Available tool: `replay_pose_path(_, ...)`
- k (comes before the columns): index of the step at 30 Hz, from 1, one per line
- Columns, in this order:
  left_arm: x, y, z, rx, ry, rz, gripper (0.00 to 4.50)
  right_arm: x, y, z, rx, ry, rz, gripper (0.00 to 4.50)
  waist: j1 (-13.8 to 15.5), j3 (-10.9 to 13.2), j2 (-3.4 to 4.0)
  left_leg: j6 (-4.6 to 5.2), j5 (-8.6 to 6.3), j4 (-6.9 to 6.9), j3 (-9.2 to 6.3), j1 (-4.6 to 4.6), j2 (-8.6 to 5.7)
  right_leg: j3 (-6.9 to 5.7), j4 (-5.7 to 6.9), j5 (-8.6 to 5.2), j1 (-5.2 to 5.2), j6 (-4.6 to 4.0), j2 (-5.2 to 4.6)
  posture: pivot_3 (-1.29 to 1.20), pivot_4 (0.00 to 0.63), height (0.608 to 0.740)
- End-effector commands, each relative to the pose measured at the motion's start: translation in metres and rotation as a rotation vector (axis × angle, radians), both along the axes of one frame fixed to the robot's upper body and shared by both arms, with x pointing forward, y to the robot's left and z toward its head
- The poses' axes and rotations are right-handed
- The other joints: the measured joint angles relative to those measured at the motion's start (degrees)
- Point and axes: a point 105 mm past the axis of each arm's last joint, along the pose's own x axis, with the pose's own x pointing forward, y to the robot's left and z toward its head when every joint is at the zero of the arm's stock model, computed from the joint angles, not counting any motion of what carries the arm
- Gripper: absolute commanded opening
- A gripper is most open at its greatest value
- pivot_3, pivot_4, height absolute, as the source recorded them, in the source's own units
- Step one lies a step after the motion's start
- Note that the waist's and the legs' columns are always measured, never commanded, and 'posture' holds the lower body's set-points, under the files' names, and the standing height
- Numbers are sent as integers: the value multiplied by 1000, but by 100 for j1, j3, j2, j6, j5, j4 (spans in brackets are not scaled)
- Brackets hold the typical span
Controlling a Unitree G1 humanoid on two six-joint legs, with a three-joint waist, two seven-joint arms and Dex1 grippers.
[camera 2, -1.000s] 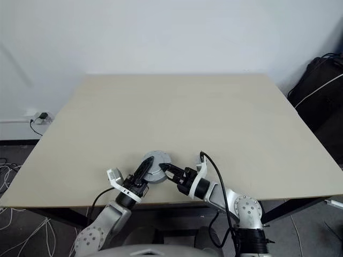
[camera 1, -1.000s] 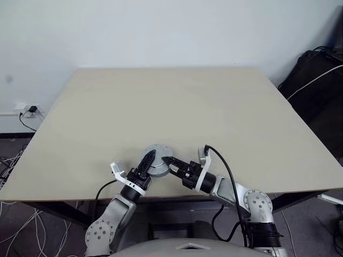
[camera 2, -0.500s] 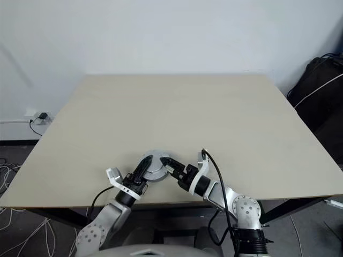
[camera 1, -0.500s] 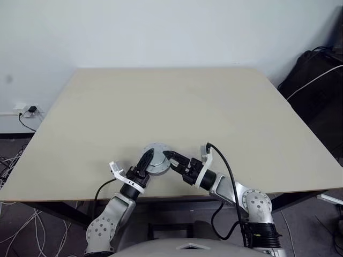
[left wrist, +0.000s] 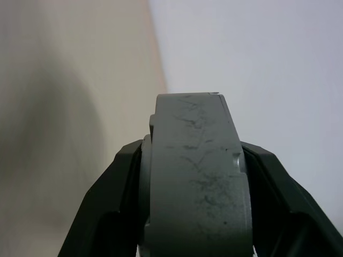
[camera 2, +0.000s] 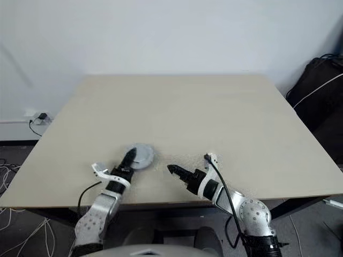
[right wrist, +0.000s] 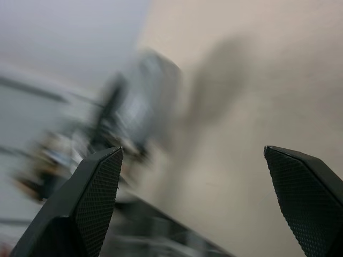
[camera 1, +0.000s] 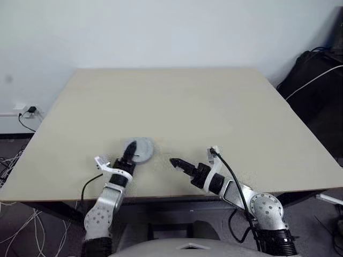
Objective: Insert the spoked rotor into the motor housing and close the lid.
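Note:
The robot's left gripper will release the motor housing, now at the table's front, on the bare table [camera 1: 133,131] just past that gripper's fingertips, toward the white wall.
A thick grey round part, the motor housing [camera 1: 140,149] with its grey lid [camera 2: 140,153] on top, is held just above the table's front left. My left gripper [camera 1: 130,153] is shut on its near rim. In the left wrist view the scuffed grey rim [left wrist: 198,187] stands edge-on between the two black fingers [left wrist: 115,203]. The spoked rotor is hidden. My right gripper [camera 1: 173,161] is open and holds nothing. It hangs low over the table to the right of the housing, well apart from it, pointing toward it. In the right wrist view its fingertips [right wrist: 102,182] stand wide apart.
The beige table [camera 1: 177,101] stretches back to a white wall. A dark bag with a white cable [camera 1: 316,80] stands off the table's right side. A socket is low on the wall and cables [camera 1: 27,111] are on the floor at the left.
My right gripper has opened, let go of the grey part and drawn back to the right. My left gripper has carried the part leftward across the table.

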Motion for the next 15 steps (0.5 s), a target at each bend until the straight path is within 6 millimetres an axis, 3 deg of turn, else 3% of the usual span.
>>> replay_pose_path(1, 23, 3, 17, -40, -59, 78, 2162, 8, 1, 9, -88, -169, -12, 4500, 5, -6, -10, 5, 3, 1, 0, 1, -5, 0, 0, 2, 2, -3, 3, 0, 0, 740)
replay_pose_path(9, 73, 31, 19, -51, -7, 241, 2153, 20, -7, 7, -419, -533, -36, 4500, 49, -8, -62, 6, 5, 10, -2, -1, -23, 11, -3, 9, 8, 9, 13, 0, 0, 740)
replay_pose_path(15, 100, 30, 25, -43, 0, 242, 2153, 25, -17, -4, -567, -641, -67, 4500, 73, -5, -101, 5, 6, 12, -4, 0, -25, 13, -10, 25, 17, -9, 20, 0, 0, 740)
